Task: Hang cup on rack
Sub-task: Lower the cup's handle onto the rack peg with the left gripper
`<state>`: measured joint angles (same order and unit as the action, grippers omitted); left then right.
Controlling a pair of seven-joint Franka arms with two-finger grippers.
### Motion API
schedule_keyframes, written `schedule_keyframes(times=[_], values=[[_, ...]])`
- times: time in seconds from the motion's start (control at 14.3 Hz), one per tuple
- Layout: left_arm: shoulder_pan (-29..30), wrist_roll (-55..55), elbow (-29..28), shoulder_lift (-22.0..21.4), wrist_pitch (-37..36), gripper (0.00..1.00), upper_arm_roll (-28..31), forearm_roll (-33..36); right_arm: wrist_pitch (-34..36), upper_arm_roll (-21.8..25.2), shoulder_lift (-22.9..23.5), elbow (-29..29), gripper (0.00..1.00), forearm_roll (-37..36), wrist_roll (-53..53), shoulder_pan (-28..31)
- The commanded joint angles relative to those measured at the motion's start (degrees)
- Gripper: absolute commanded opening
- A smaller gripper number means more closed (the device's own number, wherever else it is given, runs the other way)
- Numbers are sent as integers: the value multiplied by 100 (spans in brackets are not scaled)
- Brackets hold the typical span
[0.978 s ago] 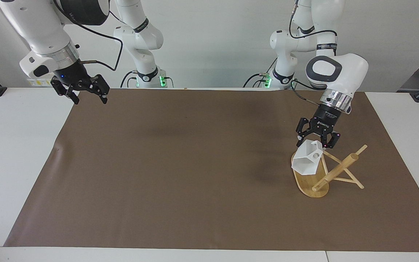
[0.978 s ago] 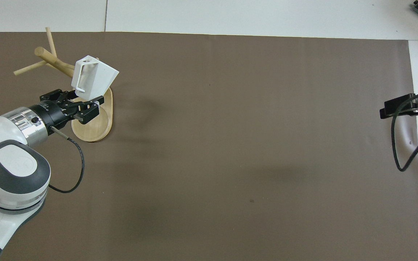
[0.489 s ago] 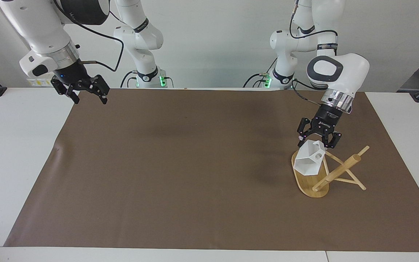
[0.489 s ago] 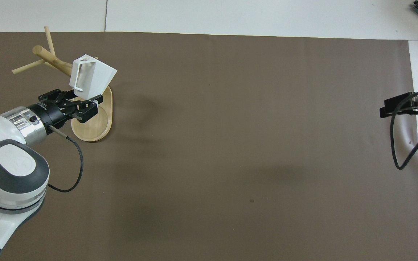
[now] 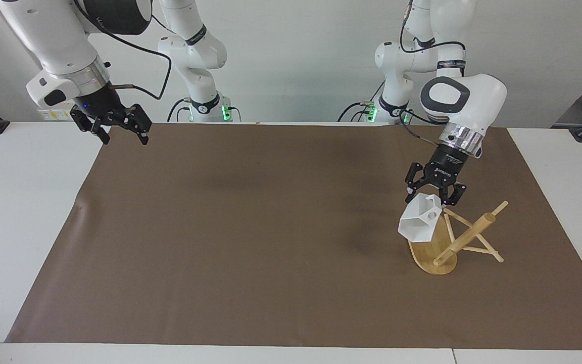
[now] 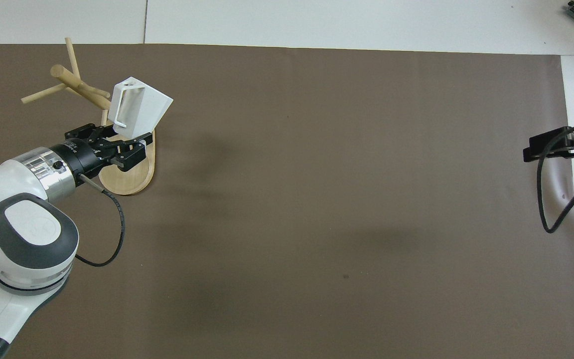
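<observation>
Next, I let go of the white cup, now hanging tipped over the rack's base, with my left gripper on the thin peg [image 6: 111, 99] next to the post, above the oval base.
The white faceted cup [image 5: 419, 222] [image 6: 140, 107] hangs tipped on its side over the bamboo rack's oval base [image 5: 435, 258] [image 6: 127, 177], close beside the thick post [image 5: 465, 240] [image 6: 75, 82] and its thin pegs. My left gripper [image 5: 435, 196] [image 6: 125, 143] is shut on the cup at its handle end. I cannot tell whether a peg touches the handle. My right gripper [image 5: 122, 134] [image 6: 551, 147] waits open and empty in the air over the edge of the brown mat at the right arm's end of the table.
A brown mat [image 5: 250, 237] covers most of the white table [image 5: 23, 212]. A black cable [image 6: 548, 199] dangles from the right gripper. The rack stands at the left arm's end of the mat.
My left gripper has carried the cup a little toward the table's middle, and the rack's post has shifted slightly with it. The right gripper has barely moved.
</observation>
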<state>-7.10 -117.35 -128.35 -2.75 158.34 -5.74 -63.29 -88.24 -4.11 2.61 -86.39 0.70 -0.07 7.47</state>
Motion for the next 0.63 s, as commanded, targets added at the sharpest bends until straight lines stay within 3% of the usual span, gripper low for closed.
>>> schedule_keyframes(times=[0.0, 0.56], values=[[-54, -139, -15, -94, 13, 0, 55, 27, -88, 7, -59, -36, 100, -254, 130, -26], [218, -139, -67, -182, -119, 0, 73, 27, -88, 7, -59, -36, 100, -343, 130, -17]])
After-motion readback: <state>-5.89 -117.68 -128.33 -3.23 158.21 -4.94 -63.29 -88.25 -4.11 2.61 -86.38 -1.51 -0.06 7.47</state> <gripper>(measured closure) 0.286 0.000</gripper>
